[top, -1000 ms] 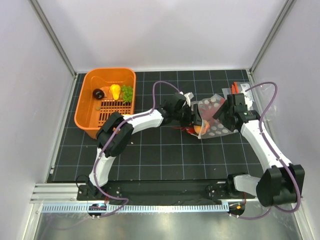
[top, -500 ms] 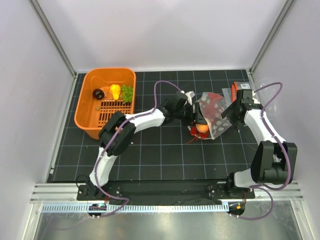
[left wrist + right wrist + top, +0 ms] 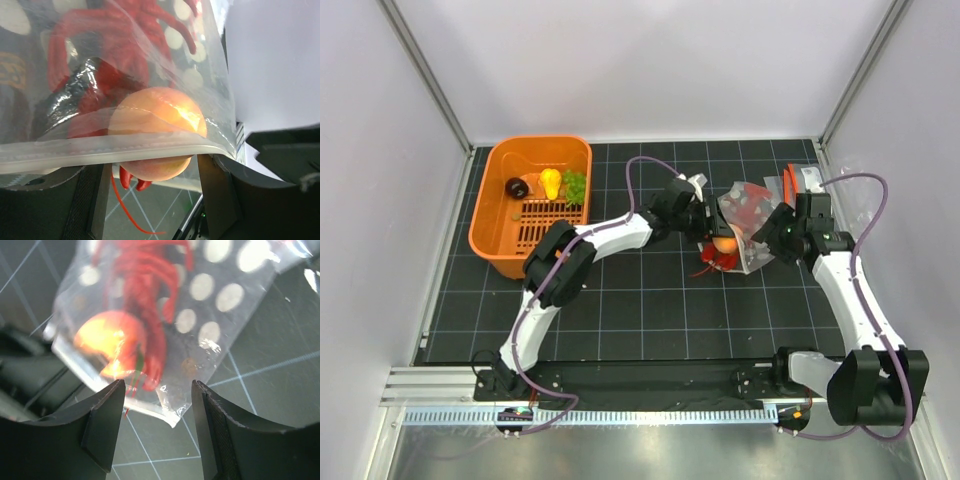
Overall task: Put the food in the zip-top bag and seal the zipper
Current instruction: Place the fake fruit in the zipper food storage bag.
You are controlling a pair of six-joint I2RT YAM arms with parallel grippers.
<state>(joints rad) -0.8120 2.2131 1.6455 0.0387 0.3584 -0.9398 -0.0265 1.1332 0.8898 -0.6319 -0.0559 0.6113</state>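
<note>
Next, my right gripper pinches the zipper (image 3: 154, 411) beside the peach-orange fruit while my left gripper pushes the fruit in, because it sticks out past the bag's zipper.
The clear dotted zip-top bag (image 3: 752, 232) lies right of centre, mouth toward my left gripper (image 3: 708, 228). In the left wrist view the red lobster (image 3: 100, 50) is inside the bag (image 3: 210, 65). The peach-orange fruit (image 3: 157, 125) sits in the mouth, half under the zipper (image 3: 100, 147). The lobster's feelers stick out. My left gripper (image 3: 152, 170) is open, fingers either side of the fruit. My right gripper (image 3: 157, 425) is open over the bag's near corner (image 3: 172, 415), not touching. The green grape bunch (image 3: 576, 185) lies in the orange basket (image 3: 490, 225).
The basket, back left, also holds a yellow toy (image 3: 551, 182) and a dark one (image 3: 516, 187). Flat clear packets with an orange-red strip (image 3: 798, 182) lie behind the bag by the right wall. The mat is black with a grid.
The right gripper moved only slightly and stayed by the bag. The bag shifted slightly back, and the lobster now sits further inside.
</note>
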